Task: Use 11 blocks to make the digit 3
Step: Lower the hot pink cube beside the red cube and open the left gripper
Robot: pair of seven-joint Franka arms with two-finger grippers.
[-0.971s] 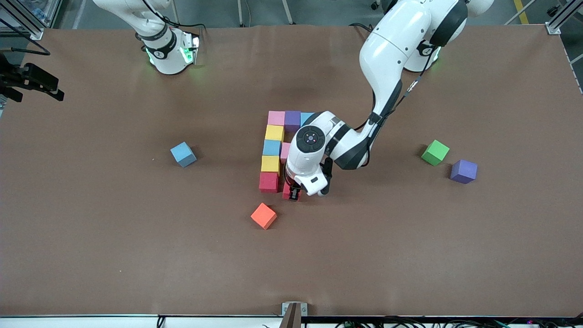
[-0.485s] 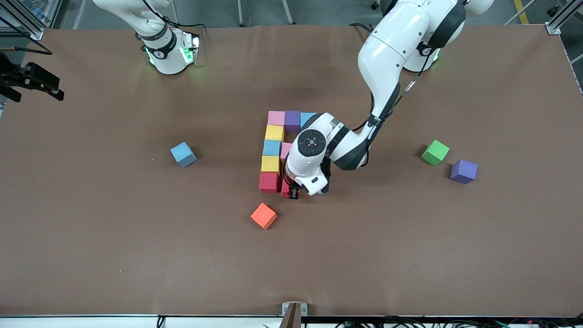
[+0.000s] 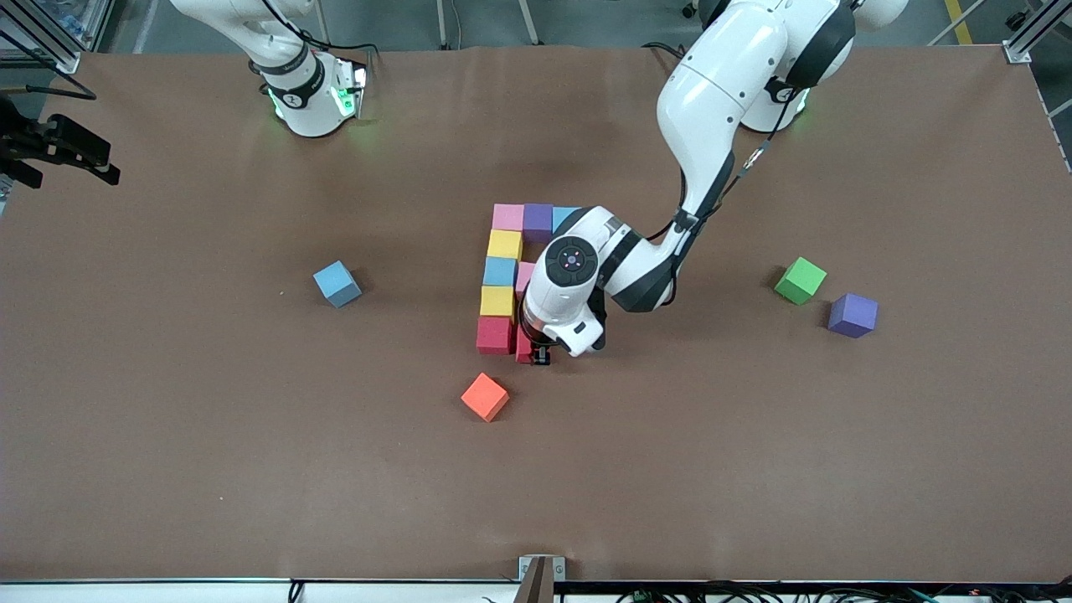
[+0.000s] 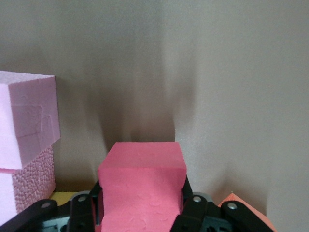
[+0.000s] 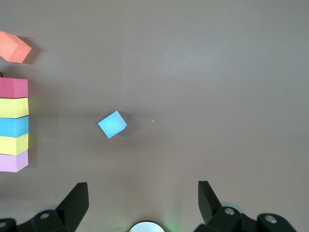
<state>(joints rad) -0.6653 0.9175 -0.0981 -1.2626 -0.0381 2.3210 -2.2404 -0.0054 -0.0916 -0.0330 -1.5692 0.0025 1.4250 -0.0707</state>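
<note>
I will release the red block from my left gripper on the table, so that it sits flush [image 3: 525,337] against the red block of the column.
A column of blocks lies mid-table: pink [image 3: 507,217], yellow [image 3: 505,244], blue [image 3: 500,271], yellow [image 3: 497,301], red [image 3: 494,334]. Purple [image 3: 538,219] and blue [image 3: 564,216] blocks extend the pink end. Another pink block [image 3: 525,276] sits beside the column's blue one, half under the left arm. My left gripper [image 3: 536,352] is shut on a red block [image 4: 142,188], low beside the column's red block. My right gripper [image 5: 142,203] hangs open high over the table, holding nothing.
Loose blocks: blue [image 3: 337,283] toward the right arm's end, green [image 3: 800,280] and purple [image 3: 852,315] toward the left arm's end. An orange cube [image 3: 485,396] lies nearer the front camera than the column.
My left gripper has slid the held red block a little closer to the red block at the column's end. The right arm has not moved.
</note>
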